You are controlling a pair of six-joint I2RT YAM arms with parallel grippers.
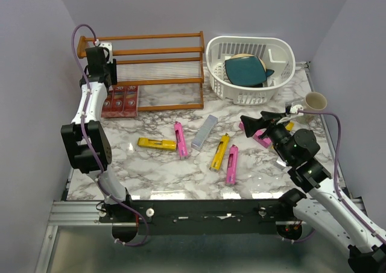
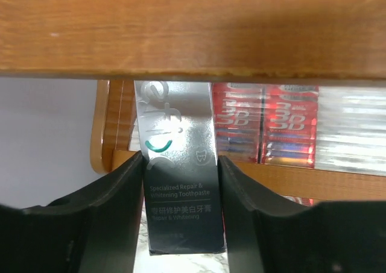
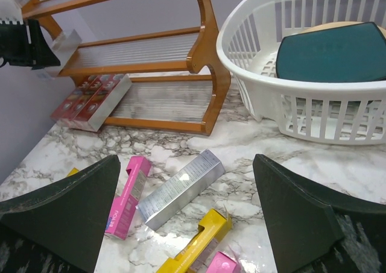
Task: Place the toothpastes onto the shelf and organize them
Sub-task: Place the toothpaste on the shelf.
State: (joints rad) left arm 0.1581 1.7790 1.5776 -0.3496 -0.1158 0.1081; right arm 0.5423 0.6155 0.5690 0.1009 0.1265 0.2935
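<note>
The silver-grey carton sticks out past the front rail and has a gap to the shelf's side, so next my left gripper grabs the carton's near end [image 2: 185, 235] and slides it there.
The orange-brown wooden shelf [image 1: 158, 55] stands at the back left. My left gripper [image 1: 100, 61] is at its upper left end, shut on a silver-grey toothpaste carton [image 2: 175, 119] that it holds just below a wooden rail [image 2: 193, 29]; its jaws [image 2: 180, 170] press both sides of the carton. Red cartons [image 1: 120, 100] lie on the bottom tier and show behind the held carton [image 2: 265, 125]. My right gripper [image 1: 260, 123] is open and empty above the table [image 3: 186, 185]. Loose on the marble are a silver carton [image 3: 181, 188], pink cartons [image 3: 125, 194] and yellow cartons [image 3: 199, 243].
A white slotted basket [image 1: 240, 93] with a teal item stands right of the shelf. A beige cup [image 1: 315, 100] sits at the far right edge. More loose cartons [image 1: 155, 143] lie mid-table. A pink carton [image 1: 261, 138] lies under my right wrist.
</note>
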